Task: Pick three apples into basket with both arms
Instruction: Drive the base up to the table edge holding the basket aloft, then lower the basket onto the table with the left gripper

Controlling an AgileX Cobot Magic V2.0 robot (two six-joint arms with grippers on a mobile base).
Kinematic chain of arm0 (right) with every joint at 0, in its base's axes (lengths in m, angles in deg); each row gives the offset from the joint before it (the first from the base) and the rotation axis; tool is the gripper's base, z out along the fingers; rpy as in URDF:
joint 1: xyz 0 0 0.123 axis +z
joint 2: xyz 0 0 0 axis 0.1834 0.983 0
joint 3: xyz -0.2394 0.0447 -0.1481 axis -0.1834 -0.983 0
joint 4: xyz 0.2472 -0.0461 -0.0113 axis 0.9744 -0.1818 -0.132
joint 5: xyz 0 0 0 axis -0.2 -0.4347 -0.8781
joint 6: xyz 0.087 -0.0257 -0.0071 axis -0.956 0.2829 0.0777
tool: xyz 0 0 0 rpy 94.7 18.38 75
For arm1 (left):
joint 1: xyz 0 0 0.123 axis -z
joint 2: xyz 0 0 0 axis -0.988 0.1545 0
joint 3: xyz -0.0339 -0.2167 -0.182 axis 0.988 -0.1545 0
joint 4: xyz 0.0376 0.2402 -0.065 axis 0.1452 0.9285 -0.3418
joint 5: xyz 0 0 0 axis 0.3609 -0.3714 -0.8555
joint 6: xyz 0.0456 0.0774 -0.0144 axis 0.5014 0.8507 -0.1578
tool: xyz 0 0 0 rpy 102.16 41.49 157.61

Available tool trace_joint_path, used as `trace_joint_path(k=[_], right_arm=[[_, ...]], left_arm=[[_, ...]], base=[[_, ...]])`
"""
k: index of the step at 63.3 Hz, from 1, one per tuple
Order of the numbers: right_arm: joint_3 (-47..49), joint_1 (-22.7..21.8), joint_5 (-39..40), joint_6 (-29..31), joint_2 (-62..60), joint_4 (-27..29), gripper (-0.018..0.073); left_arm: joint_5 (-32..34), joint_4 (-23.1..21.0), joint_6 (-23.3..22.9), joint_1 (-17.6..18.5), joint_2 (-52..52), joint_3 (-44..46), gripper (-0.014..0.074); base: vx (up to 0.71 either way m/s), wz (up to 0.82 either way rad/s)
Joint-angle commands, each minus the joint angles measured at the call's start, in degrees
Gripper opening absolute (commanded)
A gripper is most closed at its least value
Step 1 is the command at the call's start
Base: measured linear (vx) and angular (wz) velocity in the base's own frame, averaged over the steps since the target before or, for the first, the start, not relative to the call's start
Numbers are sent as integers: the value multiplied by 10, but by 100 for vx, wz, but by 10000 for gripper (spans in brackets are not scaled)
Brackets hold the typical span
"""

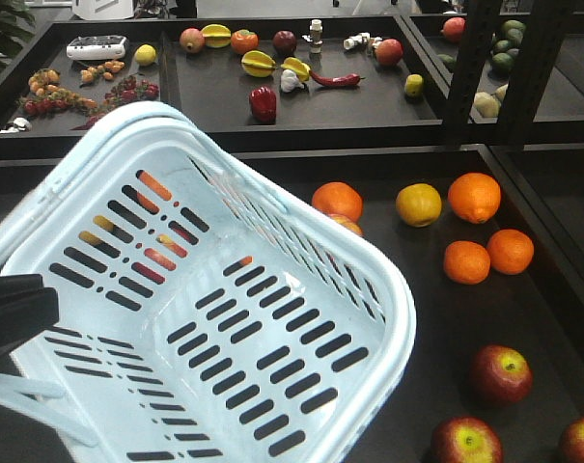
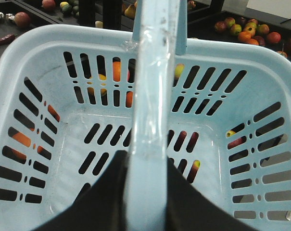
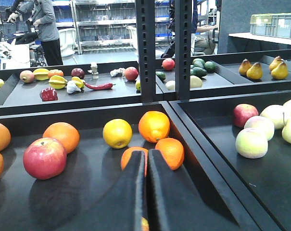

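The robot's left gripper will let go of the pale blue basket on the dark tray (image 1: 277, 355) next to the dark red apples.
The pale blue basket (image 1: 398, 289) fills the left of the front view, tilted, with nothing in it. My left gripper (image 2: 146, 161) is shut on the basket handle (image 2: 152, 72); a black part of it shows at the left edge of the front view (image 1: 12, 313). Three dark red apples (image 1: 501, 374) (image 1: 465, 442) (image 1: 583, 439) lie on the dark tray to the right of the basket. My right gripper (image 3: 146, 156) is shut and empty, held back in front of the tray, with one red apple (image 3: 44, 158) ahead to its left. The right gripper is out of the front view.
Several oranges (image 1: 474, 196) and a yellow citrus (image 1: 418, 204) lie behind the apples; two oranges (image 3: 170, 153) sit well beyond my right fingertips. A raised tray divider (image 3: 203, 154) runs on the right, with pale apples (image 3: 251, 142) beyond. A back tray (image 1: 301, 106) holds mixed produce.
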Motion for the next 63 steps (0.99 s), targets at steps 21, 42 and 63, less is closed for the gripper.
trace_joint_path(k=[21, 42, 63], right_arm=[[-7, -3, 41, 4, -7, -7, -5], [-7, -3, 41, 4, -7, -7, -5], [-7, -3, 41, 4, -7, -7, -5]], left_arm=[[49, -31, -7, 2, 0, 15, -6], [108, -92, -5, 2, 48, 32, -6], [17, -92, 156, 2, 263, 173, -6]], base=[[0, 0], [0, 0], [0, 0]])
